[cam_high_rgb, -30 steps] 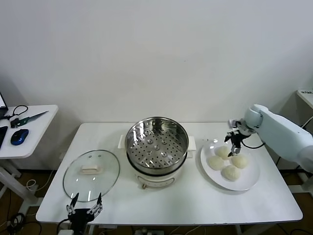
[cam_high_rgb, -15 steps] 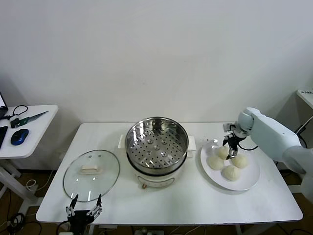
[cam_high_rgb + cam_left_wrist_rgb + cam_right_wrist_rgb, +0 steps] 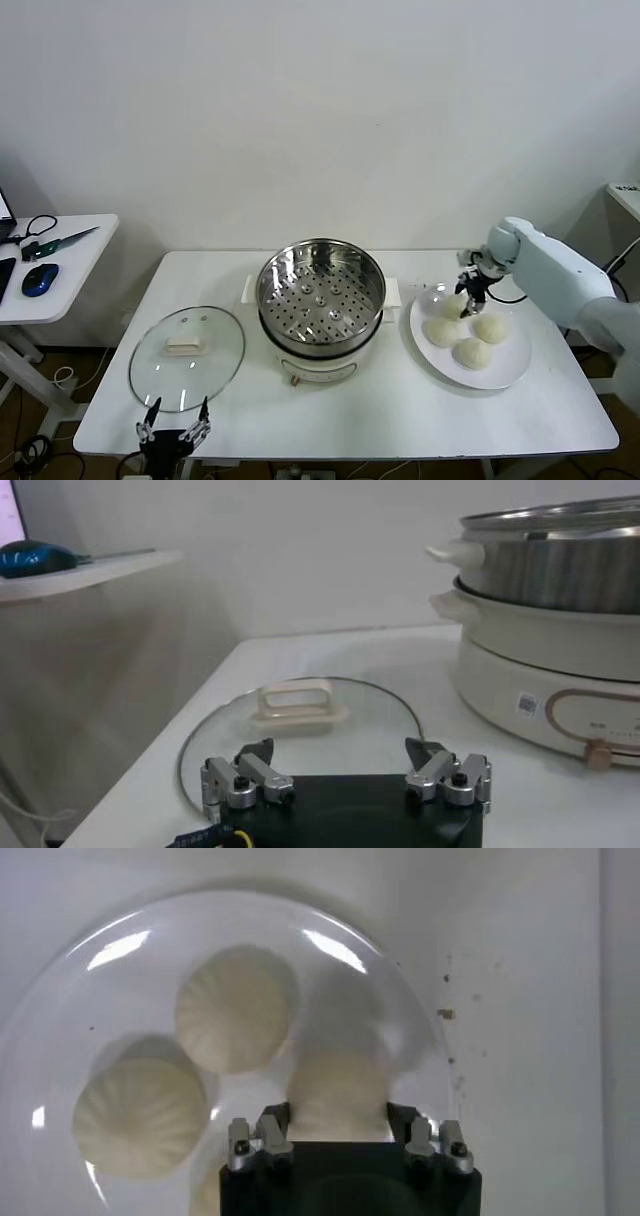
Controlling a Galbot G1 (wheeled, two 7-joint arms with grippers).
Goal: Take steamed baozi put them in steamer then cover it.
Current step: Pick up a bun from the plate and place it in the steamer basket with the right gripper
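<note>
Next, my right gripper lets go of the baozi on the far half of the steamer's perforated tray (image 3: 321, 274), near the side of the steamer.
The steel steamer (image 3: 300, 340) stands open at the table's middle, its perforated tray bare. The glass cover (image 3: 187, 356) with a white handle lies flat to its left. Several cream baozi (image 3: 472, 352) sit on a white plate (image 3: 512, 368) to the right. My right gripper (image 3: 470, 292) is over the plate's far-left side, shut on a baozi (image 3: 338, 1093) that fills the gap between its fingers. Three more baozi (image 3: 237, 1008) lie in front of it on the plate (image 3: 120, 958). My left gripper (image 3: 172, 433) is open and empty at the table's front edge, just before the cover (image 3: 300, 712).
A side table at the far left holds a blue mouse (image 3: 40, 278) and cables. The steamer's white base (image 3: 540, 675) rises close on one side of the left gripper (image 3: 345, 765). A white wall backs the table.
My right gripper has moved a little left over the plate's far-left baozi and now grips it. The left arm has stayed put.
</note>
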